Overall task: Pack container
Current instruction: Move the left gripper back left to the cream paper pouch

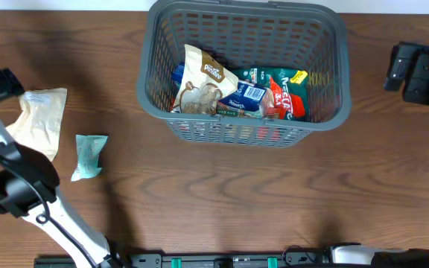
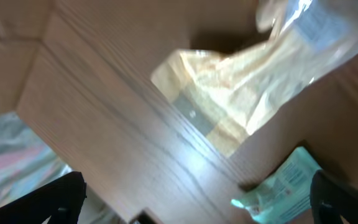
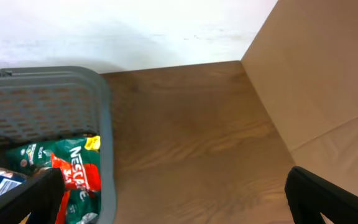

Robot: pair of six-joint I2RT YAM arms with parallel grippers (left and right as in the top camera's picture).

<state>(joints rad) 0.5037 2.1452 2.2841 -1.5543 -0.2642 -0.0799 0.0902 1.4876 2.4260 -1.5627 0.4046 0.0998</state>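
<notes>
Next, I move my left gripper to the beige packet's far part [image 1: 40, 104] [image 2: 314, 36], by its pale blue patch, and close it there.
The dark grey slotted container [image 1: 159, 97] stands at the back middle of the table and holds several snack packets, among them a cream pouch [image 1: 202, 82] and a green and red Nescafe packet [image 1: 283, 93]. Its rim also shows in the right wrist view [image 3: 101, 124]. A pale beige packet [image 1: 39, 119] and a small mint-green packet [image 1: 89, 155] lie on the table at the left. They also show in the left wrist view, beige [image 2: 241, 93] and mint [image 2: 284, 190]. My left gripper [image 2: 197, 202] is open and empty above the table near them. My right gripper [image 3: 173, 199] is open and empty, right of the container.
The right arm's black body [image 1: 423, 74] sits at the far right edge. The left arm's white link [image 1: 21, 186] crosses the front left corner. A cardboard panel [image 3: 316, 74] stands at the table's right side.
</notes>
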